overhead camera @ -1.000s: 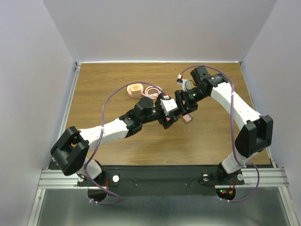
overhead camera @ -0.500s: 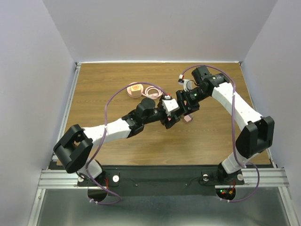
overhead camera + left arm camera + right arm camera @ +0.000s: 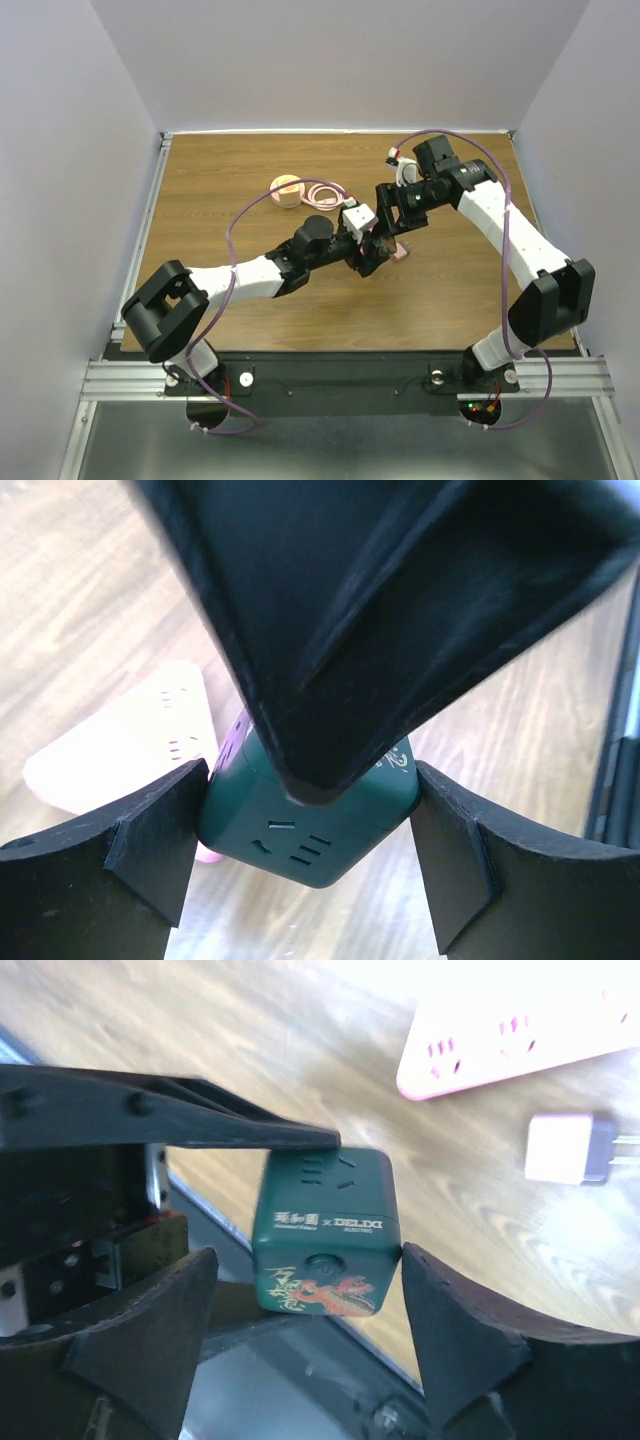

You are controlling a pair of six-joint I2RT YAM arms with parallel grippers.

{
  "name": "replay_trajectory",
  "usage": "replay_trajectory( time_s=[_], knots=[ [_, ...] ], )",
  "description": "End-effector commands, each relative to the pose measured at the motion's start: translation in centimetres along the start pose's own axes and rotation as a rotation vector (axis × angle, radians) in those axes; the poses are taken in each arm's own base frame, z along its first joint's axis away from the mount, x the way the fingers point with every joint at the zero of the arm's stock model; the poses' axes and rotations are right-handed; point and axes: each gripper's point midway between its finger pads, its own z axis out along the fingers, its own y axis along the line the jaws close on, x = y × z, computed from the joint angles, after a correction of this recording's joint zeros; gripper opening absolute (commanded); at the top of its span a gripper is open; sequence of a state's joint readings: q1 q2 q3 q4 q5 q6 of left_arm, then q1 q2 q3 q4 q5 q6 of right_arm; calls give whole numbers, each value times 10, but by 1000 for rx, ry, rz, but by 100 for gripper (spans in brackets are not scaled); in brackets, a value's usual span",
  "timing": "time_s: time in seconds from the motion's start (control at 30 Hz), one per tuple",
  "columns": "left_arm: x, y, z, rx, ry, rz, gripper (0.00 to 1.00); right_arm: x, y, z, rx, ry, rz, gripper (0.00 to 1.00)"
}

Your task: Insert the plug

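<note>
The socket cube sits shallow in my right fingers; next I open them, reach deeper and close on both sides [image 3: 264, 1236] before my left gripper opens.
A dark green socket cube [image 3: 300, 830] with a red dragon print [image 3: 322, 1245] is held above the table. My left gripper [image 3: 310, 780] is shut on it, a finger pressed against each side. My right gripper [image 3: 310, 1255] straddles the same cube: one finger touches it and the other stands off with a gap. Its finger [image 3: 400, 610] overhangs the cube in the left wrist view. A small white plug [image 3: 568, 1148] with metal prongs lies on the wood. In the top view the two grippers meet at the table's middle, left [image 3: 365, 252] and right [image 3: 388, 225], and hide the cube.
A pink power strip [image 3: 510, 1035] lies on the table beside the plug; it also shows in the left wrist view [image 3: 130, 745] and the top view [image 3: 401, 251]. A coiled pink cable [image 3: 300, 191] lies at the back left. The wooden table [image 3: 230, 170] has walls around it.
My left arm has moved slightly right with the cube. My right wrist has drawn back a little toward the far edge.
</note>
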State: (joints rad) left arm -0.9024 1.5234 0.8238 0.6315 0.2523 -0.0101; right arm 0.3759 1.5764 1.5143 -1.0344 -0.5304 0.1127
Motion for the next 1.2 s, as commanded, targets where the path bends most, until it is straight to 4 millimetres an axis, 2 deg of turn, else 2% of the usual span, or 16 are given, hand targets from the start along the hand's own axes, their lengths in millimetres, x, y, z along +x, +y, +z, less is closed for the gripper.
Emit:
replay_trajectory(
  time_s=[0.0,0.07,0.17,0.43,0.67,0.97,1.17],
  knots=[
    [-31,-11,5,14,-106,-113,0,-36,17,-24,-9,-245,-80,80],
    [-36,-10,5,8,-124,-144,0,-37,17,-27,-7,-272,-90,87],
    [-42,-3,7,-35,-145,-183,0,-27,9,-20,16,-246,-79,91],
    [-51,3,6,-78,-170,-231,0,0,-10,-2,51,-173,-57,91],
    [-56,0,6,-65,-185,-230,0,4,-10,7,9,-152,-77,91],
    [-58,0,6,-59,-191,-223,0,12,-4,19,-67,-124,-76,81],
    [-62,4,4,-82,-206,-211,0,23,-3,26,-102,-88,-53,67]
  ],
)
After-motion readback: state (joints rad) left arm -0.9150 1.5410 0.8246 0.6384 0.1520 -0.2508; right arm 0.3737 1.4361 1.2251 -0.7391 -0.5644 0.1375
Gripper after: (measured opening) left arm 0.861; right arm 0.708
